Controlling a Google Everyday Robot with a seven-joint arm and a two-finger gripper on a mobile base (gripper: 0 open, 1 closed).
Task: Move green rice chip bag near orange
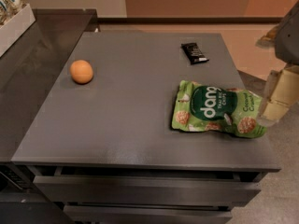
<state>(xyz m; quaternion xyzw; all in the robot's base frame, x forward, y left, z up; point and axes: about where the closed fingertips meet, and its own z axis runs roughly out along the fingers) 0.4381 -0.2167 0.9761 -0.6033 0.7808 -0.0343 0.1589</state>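
Note:
My gripper should move next to the green rice chip bag and close on the bag's end (pixel 242 108) nearest the gripper, just past the white letters.
The green rice chip bag (pixel 216 108) lies flat on the right side of the grey table (pixel 131 120), near its front right corner. The orange (pixel 81 72) sits on the left part of the table, well apart from the bag. My gripper (pixel 275 101) is at the right edge of the view, just beside the bag's right end, above the table's right edge.
A small black wrapped bar (pixel 195 52) lies at the back right of the table. A darker counter (pixel 32 55) adjoins the table on the left, with a white box of snack bags (pixel 11 13) at its far left. Drawers (pixel 140 190) sit below the table's front edge.

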